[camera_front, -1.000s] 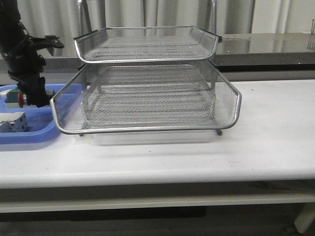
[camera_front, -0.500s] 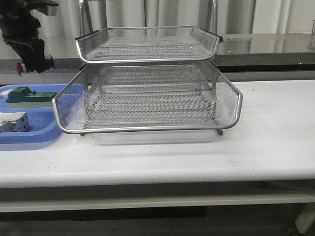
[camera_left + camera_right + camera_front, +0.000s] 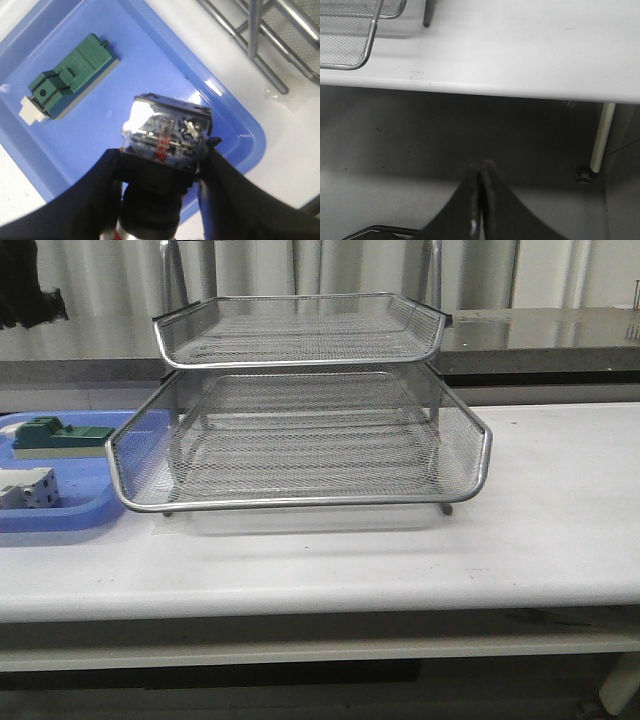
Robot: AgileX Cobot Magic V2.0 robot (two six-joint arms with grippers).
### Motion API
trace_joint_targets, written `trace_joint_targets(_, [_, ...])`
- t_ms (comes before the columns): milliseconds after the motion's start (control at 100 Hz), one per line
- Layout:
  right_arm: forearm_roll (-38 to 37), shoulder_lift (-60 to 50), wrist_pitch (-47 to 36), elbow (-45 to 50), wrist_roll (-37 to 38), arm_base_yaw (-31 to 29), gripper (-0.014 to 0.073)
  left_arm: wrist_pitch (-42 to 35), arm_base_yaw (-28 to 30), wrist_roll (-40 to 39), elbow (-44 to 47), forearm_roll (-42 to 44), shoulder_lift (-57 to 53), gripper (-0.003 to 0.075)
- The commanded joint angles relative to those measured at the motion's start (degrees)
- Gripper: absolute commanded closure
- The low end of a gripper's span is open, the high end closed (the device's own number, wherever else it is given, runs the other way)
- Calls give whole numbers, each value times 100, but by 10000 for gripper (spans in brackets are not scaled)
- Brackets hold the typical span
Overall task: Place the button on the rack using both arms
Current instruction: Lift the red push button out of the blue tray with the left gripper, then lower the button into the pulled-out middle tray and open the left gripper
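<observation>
Next, my left gripper lets go of the button in the middle of the silver rack's lower mesh tray [image 3: 291, 436]. It is held high above the blue tray now.
My left gripper [image 3: 162, 157] is shut on the button [image 3: 167, 132], held high above the blue tray [image 3: 100, 145]. The button's clear blue rear block points away from the wrist, and its black body sits between the fingers [image 3: 92, 195]. In the front view only a piece of the left arm [image 3: 25, 290] shows at the top left corner, and the button is hidden there. The silver wire-mesh rack [image 3: 300, 440] stands mid-table, its trays holding nothing. My right gripper [image 3: 482, 170] is shut on nothing, high out past the table's front edge over the floor.
The blue tray [image 3: 60, 510] lies left of the rack and holds a green block [image 3: 60, 435] and a white boxy part [image 3: 28, 488]. A rack corner [image 3: 355, 50] and a table leg [image 3: 601, 135] show in the right wrist view.
The left arm rose from the blue tray with the button, climbing up and left until it is almost out of the front view. The rack and tray parts stayed put.
</observation>
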Motion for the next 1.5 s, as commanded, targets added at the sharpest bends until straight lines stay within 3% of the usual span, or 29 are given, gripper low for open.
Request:
trace_joint_targets(0, [3,37,-286,-205,-13,-30,660,137,-9,-58,231,-289,-770,686])
trace_joint_targets(180, [3,37,-286,-205,-13,-30,660,137,-242,-58,906,-505,-1527,686])
trace_joint_targets(410, [3,37,-286,-205,-13,-30,660,137,-1025,-58,1410,-893,-2105,686])
trace_joint_targets(700, [3,37,-286,-205,-13,-30,660,-36,-2378,-48,1507,-947,-1913,686])
trace_joint_targets(910, [3,37,-286,-205,-13,-30,660,-541,-3027,-37,1507,-947,-1417,686])
trace_joint_targets(1270, [3,37,-286,-205,-13,-30,660,-1357,-3292,269,1507,-879,-567,686])
trace_joint_targets(1490, [3,37,-286,-205,-13,-30,660,-1467,-3292,269,1507,-737,-382,683])
